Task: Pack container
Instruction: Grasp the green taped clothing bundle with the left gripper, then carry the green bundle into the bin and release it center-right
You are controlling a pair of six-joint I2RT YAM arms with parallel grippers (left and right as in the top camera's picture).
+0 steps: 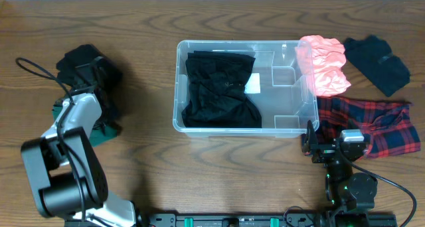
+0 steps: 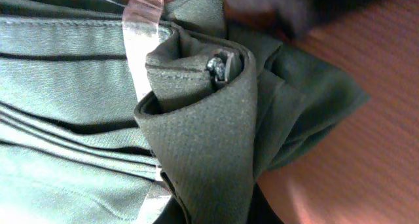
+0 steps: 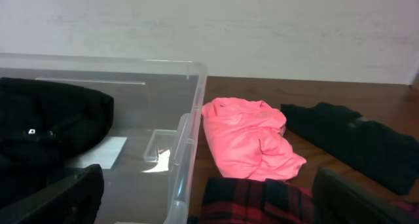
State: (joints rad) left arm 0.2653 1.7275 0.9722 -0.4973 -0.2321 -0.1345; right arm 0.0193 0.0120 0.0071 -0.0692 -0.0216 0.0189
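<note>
Next, my left gripper releases the green garment on the clear container's bare base [image 1: 283, 91] next to the black garment. The green garment is now in the gripper's closed jaws.
The clear container [image 1: 234, 43] stands mid-table with a black garment [image 1: 219, 91] in its left half and a white label [image 1: 252, 85] on its base. My left gripper [image 1: 101, 119] is at the far left, down on a green garment [image 1: 105, 133]. In the left wrist view its jaws [image 2: 222, 209] are closed around a fold of the green garment [image 2: 216, 139]. My right gripper [image 1: 330, 147] is open and empty at the container's near right corner. In the right wrist view [image 3: 209, 201] it sits over a red plaid garment [image 3: 262, 201] next to the container wall [image 3: 190, 135].
A pink garment [image 1: 325, 64] lies against the container's right rim; it also shows in the right wrist view [image 3: 245, 135]. A black garment [image 1: 377, 62] lies at the far right. The red plaid garment [image 1: 375, 124] lies in front of it. Another black garment [image 1: 86, 66] lies beyond the left gripper.
</note>
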